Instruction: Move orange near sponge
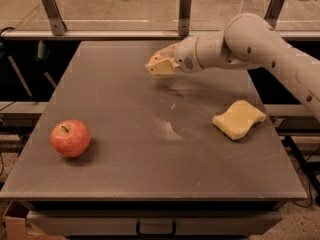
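The robot's gripper will release the orange on the grey table (209, 100) just behind the pale yellow sponge, toward the middle of the table.
My gripper (159, 64) hangs above the far middle of the grey table (120, 174), reaching in from the right. It is shut on the orange (155, 58), of which only a small orange patch shows between the fingers. The orange is lifted off the table. The pale yellow sponge (239, 119) lies flat at the right side of the table, to the right of the gripper and nearer the front.
A red-pink apple (70, 138) with a stem sits near the table's front left. My white arm (260, 39) spans the upper right. A rail with metal posts (52, 11) runs behind the table.
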